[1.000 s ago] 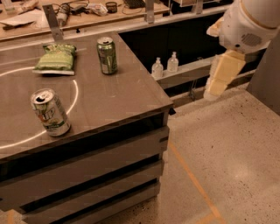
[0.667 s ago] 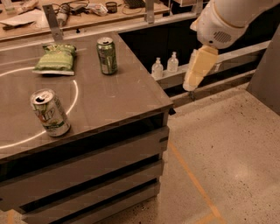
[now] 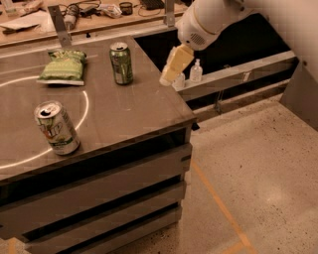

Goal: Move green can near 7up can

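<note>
My gripper is going to close on the upper half [image 3: 121, 58] of the green can, just under its silver top, because this can goes near the 7up can.
The green can [image 3: 121, 63], all dark green with a silver top, stands upright near the far right part of the table. The 7up can [image 3: 56, 128], pale with green lettering and an opened top, stands upright near the table's front left. My gripper [image 3: 175, 66] hangs from the white arm above the table's right edge, to the right of the green can and apart from it, holding nothing.
A green chip bag [image 3: 63, 67] lies left of the green can. A white ring line [image 3: 84, 104] is marked on the table [image 3: 139, 114]. Small bottles [image 3: 196, 71] stand on a ledge to the right. A cluttered bench [image 3: 89, 15] runs behind.
My arm and gripper have swung left, from beyond the table's right side to over its right edge, closer to the green can. The cans and the bag have not moved.
</note>
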Controlling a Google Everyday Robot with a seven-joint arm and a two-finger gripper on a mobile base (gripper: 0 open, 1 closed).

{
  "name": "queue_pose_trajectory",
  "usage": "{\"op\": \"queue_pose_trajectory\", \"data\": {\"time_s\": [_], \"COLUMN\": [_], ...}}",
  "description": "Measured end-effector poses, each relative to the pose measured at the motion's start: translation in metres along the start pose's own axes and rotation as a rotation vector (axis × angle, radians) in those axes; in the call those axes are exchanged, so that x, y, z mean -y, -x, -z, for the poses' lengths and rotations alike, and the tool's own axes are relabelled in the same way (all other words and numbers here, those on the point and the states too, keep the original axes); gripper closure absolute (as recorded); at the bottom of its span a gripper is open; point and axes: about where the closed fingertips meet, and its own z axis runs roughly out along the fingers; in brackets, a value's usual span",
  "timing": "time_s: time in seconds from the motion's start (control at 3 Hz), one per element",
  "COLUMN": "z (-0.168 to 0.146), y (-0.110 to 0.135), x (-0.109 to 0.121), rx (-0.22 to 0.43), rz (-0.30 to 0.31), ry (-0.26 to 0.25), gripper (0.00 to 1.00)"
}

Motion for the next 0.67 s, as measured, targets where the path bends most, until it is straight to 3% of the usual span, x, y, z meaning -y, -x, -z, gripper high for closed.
{"op": "queue_pose_trajectory", "data": {"time_s": [0.33,0.67], "z": [-0.032,-0.064], "y": [0.028,0.059], "x": [0.013,0.019], "rx": [0.083,0.196], "rz": [-0.023,-0.054], "ry": [-0.006,0.024], "gripper": [0.0,0.0]}}
